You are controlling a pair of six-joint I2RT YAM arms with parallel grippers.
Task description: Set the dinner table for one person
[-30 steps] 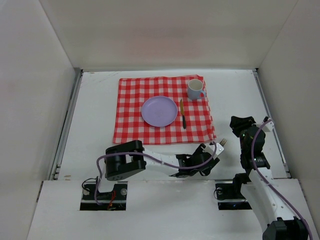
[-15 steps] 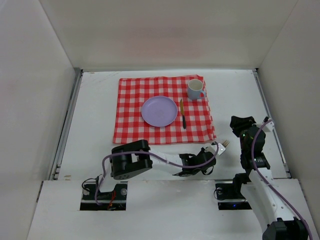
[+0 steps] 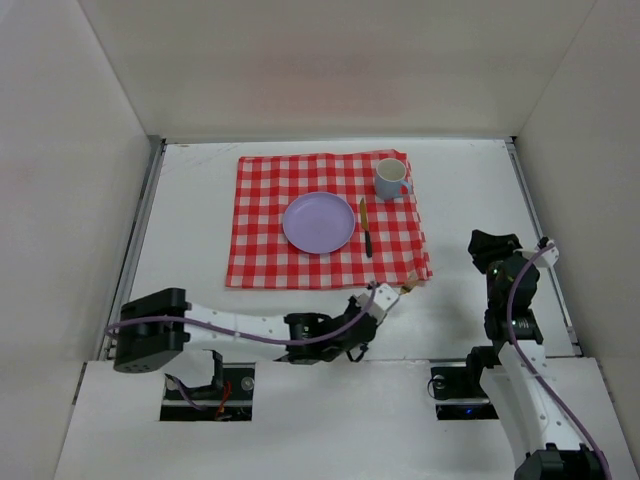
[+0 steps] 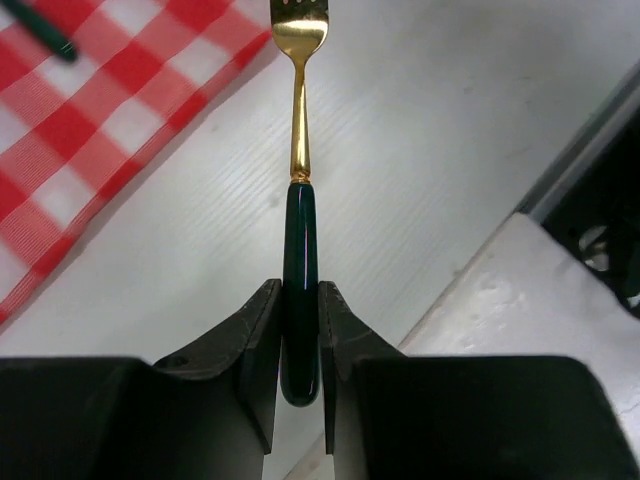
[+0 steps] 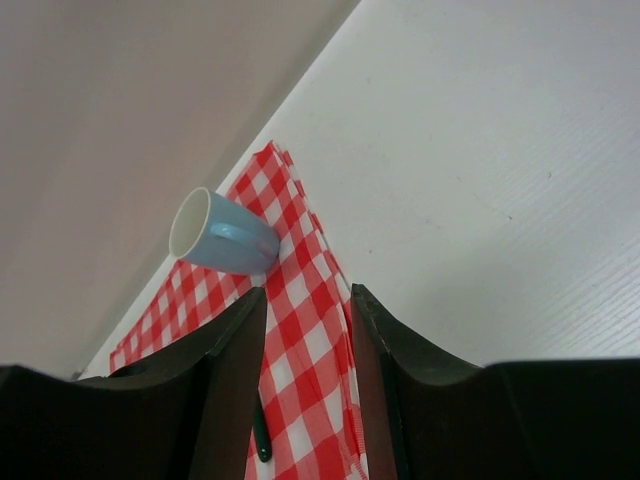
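Observation:
I should let go of the fork with my left gripper on the checked cloth (image 3: pixel 268 228) next to the lilac plate, on the side opposite the knife.
A fork (image 4: pixel 297 150) with gold tines and a dark green handle sticks out ahead of my left gripper (image 4: pixel 300 300), which is shut on the handle. From above, the left gripper (image 3: pixel 385 298) is low over the dinner table (image 3: pixel 190 250), and the fork's tines (image 3: pixel 407 288) reach the near right corner of the red-and-white checked cloth (image 3: pixel 270 200). On the cloth sit a lilac plate (image 3: pixel 318 222), a green-handled knife (image 3: pixel 365 228) to its right and a blue mug (image 3: pixel 390 178) at the far right corner. My right gripper (image 5: pixel 308 300) is open and empty, raised to the right of the cloth.
White walls enclose the table on three sides, with metal rails (image 3: pixel 140 240) along the side edges. A raised white ledge (image 4: pixel 560 300) runs along the near edge by the arm bases. The right wrist view shows the mug (image 5: pixel 222 238) and the cloth's right edge (image 5: pixel 320 300).
My left gripper shut on the fork and carried it left, to the cloth's near right corner; the left arm's elbow swung out to the left. The right arm barely shifted.

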